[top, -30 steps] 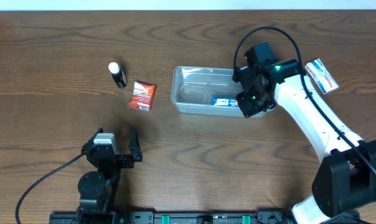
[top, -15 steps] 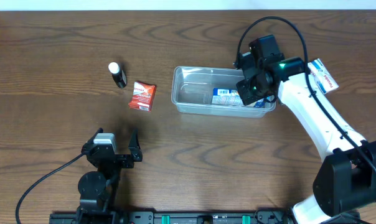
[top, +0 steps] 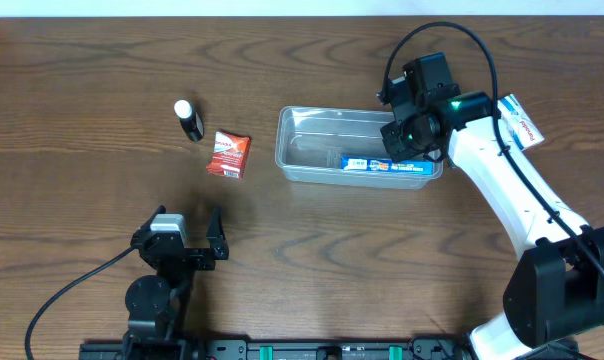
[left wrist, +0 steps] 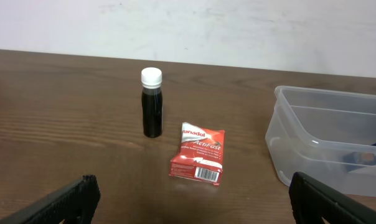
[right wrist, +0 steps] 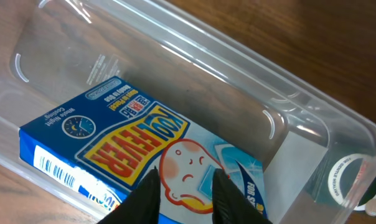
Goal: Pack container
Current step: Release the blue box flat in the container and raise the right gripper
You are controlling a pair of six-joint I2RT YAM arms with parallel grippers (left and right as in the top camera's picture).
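Observation:
Next, my right gripper opens, turns and takes the box across its thin barcode side (right wrist: 66,177), as its fingers are nearly closed over the Kool Fever box's broad side.
The clear plastic container (top: 312,145) stands at the table's middle right. A blue "Kool Fever" box (top: 365,164) lies flat inside it along the near wall. My right gripper (top: 402,148) hovers over the box's right end. In the right wrist view its jaws (right wrist: 183,196) stand slightly apart above the box's face (right wrist: 126,149), open and gripping nothing. My left gripper (top: 187,224) rests wide open near the front edge, empty. From the left wrist it (left wrist: 197,205) faces a red packet (left wrist: 199,154), a dark bottle (left wrist: 152,102) and the container (left wrist: 312,143).
Left of the container, a dark bottle with a white cap (top: 189,119) stands beside a red packet (top: 228,154). A white box with red and blue print (top: 517,121) lies right of the container, partly under the right arm. A round label (right wrist: 353,180) marks a dark green item just outside the container's corner.
The right gripper rose a little and shifted above the blue box, and its jaws parted. The box now lies flat along the near wall. The left arm stayed still.

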